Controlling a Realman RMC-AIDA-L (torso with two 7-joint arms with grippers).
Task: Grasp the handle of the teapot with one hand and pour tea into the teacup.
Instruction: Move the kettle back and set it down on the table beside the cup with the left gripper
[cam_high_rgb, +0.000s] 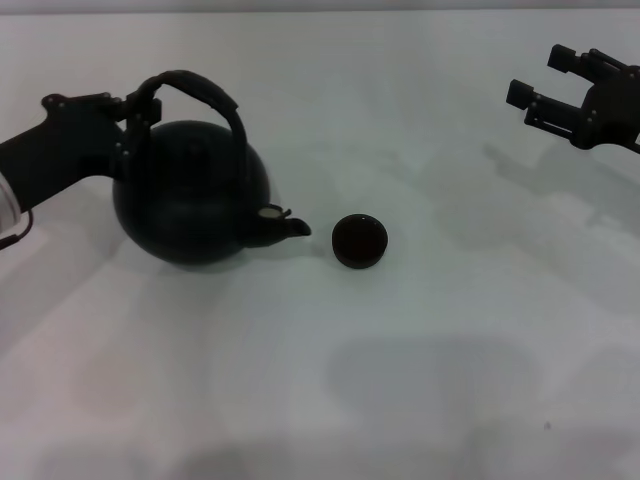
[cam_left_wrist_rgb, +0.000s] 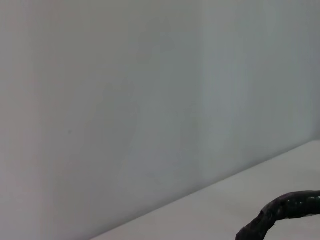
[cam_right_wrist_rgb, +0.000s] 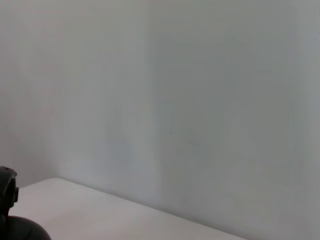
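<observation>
I need to set the black teapot down on the white table with my left gripper, a little way from the teacup (cam_high_rgb: 189, 240).
The round matte-black teapot (cam_high_rgb: 190, 195) is held just above the white table, left of centre, its short spout (cam_high_rgb: 290, 227) pointing right at the teacup. Its arched handle (cam_high_rgb: 205, 90) loops over the top. My left gripper (cam_high_rgb: 140, 105) reaches in from the left and is shut on the handle's left end. A piece of the handle shows in the left wrist view (cam_left_wrist_rgb: 285, 207). The small dark teacup (cam_high_rgb: 359, 240) sits on the table just right of the spout tip, a small gap between them. My right gripper (cam_high_rgb: 540, 75) hangs open and empty at the far right, well away from both.
The white table (cam_high_rgb: 400, 380) stretches around the pot and cup, with a pale wall behind it. A dark shape shows at the edge of the right wrist view (cam_right_wrist_rgb: 10, 220); I cannot tell what it is.
</observation>
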